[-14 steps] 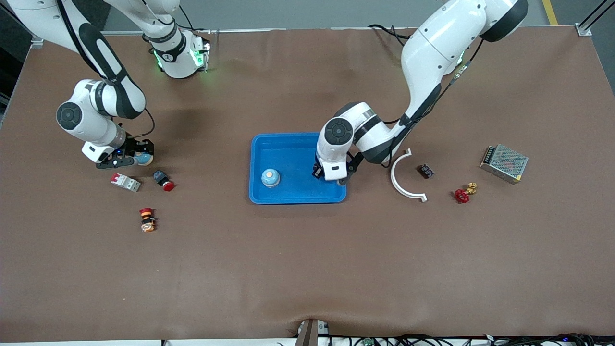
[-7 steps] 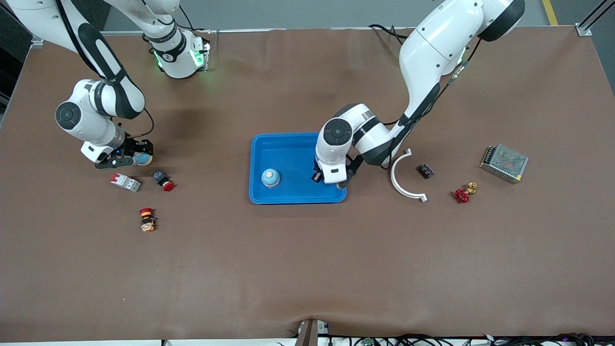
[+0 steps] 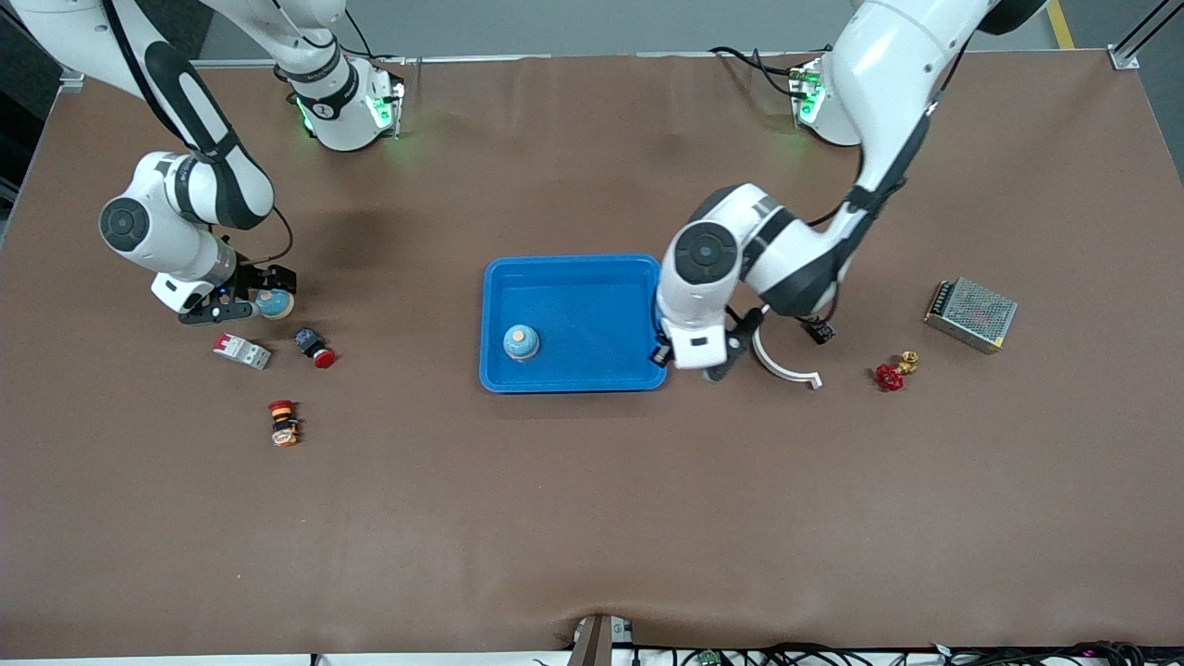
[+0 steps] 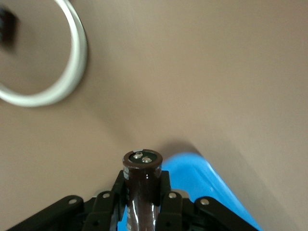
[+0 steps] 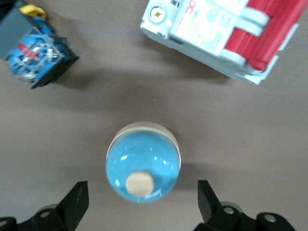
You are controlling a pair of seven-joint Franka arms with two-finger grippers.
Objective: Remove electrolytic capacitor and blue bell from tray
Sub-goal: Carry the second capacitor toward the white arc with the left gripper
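Observation:
The dark brown capacitor will go down from my left gripper onto the table (image 3: 807, 420), next to the end of the white curved piece that is farther from my base.
My left gripper (image 3: 688, 362) is shut on a dark brown capacitor (image 4: 142, 185) and holds it upright, in the air over the edge of the blue tray (image 3: 573, 296) at the left arm's end; the tray corner (image 4: 207, 183) shows below it. A blue bell (image 3: 521, 342) with a tan knob stands in the tray. A second blue bell (image 3: 275, 302) stands on the table at the right arm's end. My right gripper (image 3: 254, 301) is open around it, fingers (image 5: 77, 202) apart on either side of the bell (image 5: 143, 166), not touching.
A white and red breaker (image 3: 241, 351) and a red-button switch (image 3: 314, 348) lie beside the right gripper, a stop button (image 3: 283, 422) nearer the camera. A white curved piece (image 3: 784, 367), small dark module (image 3: 820, 328), red valve (image 3: 892, 373) and metal box (image 3: 970, 314) lie toward the left arm's end.
My left arm has carried the capacitor from over the tray's inside to over the tray's edge at the left arm's end. The right gripper has barely moved.

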